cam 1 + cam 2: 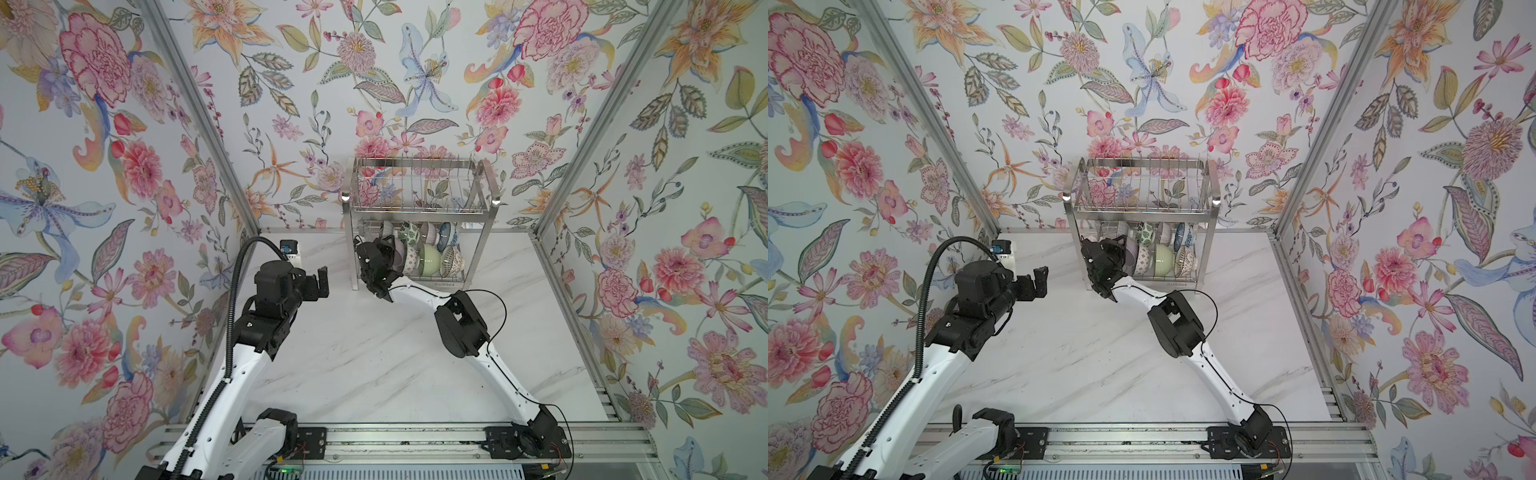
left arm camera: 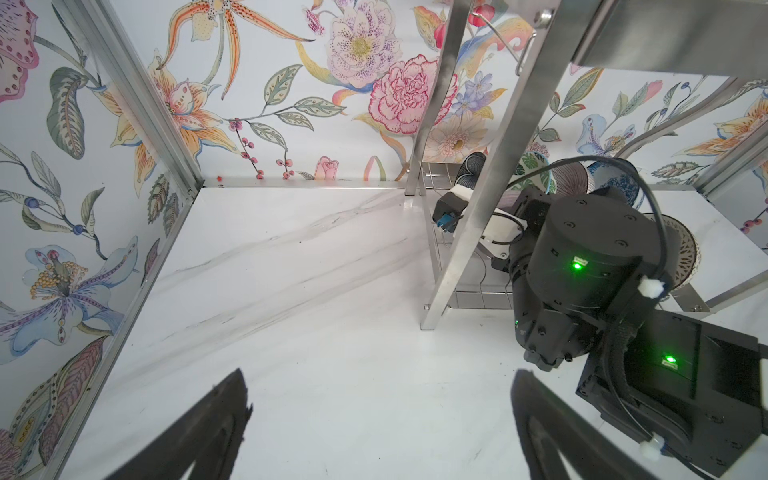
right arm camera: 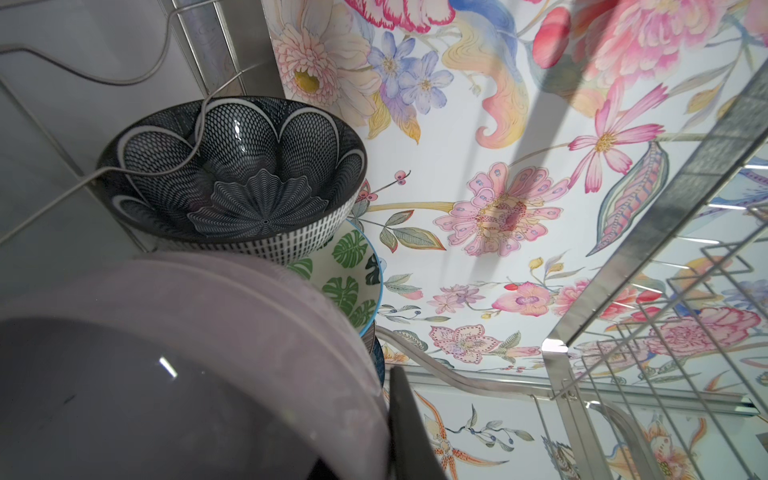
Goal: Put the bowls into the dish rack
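I need to use my right gripper to set the lilac bowl down in the lower shelf's front row (image 1: pixel 396 254) (image 3: pixel 184 392), beside the speckled bowl.
The steel dish rack (image 1: pixel 415 214) (image 1: pixel 1142 217) stands at the back of the table. Several bowls stand on edge on its lower shelf, among them a green one (image 1: pixel 430 258) (image 1: pixel 1163 259). My right gripper (image 1: pixel 390 248) (image 1: pixel 1122 249) reaches in at the shelf's left end and is shut on the rim of a lilac bowl (image 1: pixel 398 254) (image 3: pixel 208 332). One finger (image 3: pixel 409 432) lies against that rim's outside. Behind it stand a dark flower bowl (image 3: pixel 232 174) and a leaf-print bowl (image 3: pixel 345 282). My left gripper (image 1: pixel 319 283) (image 1: pixel 1038 283) (image 2: pixel 380 386) hangs open over the table, left of the rack, holding nothing.
Floral walls with aluminium corner posts (image 1: pixel 199 116) close the marble table (image 1: pixel 374 353) on three sides. A metal rail (image 1: pixel 415 440) runs along the front edge. The rack's upper tier (image 1: pixel 419 183) holds nothing. The right arm (image 2: pixel 582 266) shows beside the rack leg (image 2: pixel 486 199).
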{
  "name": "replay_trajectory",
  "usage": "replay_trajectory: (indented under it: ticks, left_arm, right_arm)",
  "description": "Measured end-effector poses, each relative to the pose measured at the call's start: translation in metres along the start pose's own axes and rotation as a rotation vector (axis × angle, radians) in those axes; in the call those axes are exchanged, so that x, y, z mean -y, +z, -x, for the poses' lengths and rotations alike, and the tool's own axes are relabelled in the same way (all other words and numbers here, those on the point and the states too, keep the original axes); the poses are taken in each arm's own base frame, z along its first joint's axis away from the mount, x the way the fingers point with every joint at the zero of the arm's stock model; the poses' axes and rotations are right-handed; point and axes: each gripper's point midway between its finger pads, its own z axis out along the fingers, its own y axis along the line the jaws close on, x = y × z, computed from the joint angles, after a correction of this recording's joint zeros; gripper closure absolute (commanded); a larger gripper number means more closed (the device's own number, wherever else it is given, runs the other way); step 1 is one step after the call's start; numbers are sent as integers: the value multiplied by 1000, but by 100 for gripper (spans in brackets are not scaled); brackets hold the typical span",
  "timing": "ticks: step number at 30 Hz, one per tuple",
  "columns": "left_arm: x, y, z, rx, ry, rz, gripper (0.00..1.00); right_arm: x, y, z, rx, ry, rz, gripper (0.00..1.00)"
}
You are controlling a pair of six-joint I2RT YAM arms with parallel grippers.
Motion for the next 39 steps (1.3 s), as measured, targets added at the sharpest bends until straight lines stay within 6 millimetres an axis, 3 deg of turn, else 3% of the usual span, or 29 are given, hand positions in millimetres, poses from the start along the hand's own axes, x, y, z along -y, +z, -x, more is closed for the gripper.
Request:
replay_trajectory:
  ticks: [31,39]
  left_arm:
    - [2,-27,5,62,-16,-30,1]
    - [1,-33,3,68,-17,-31,1]
  right_arm:
    - [-6,-17,14,38,13,22,81]
    - [-11,-18,14,37,20,44,74]
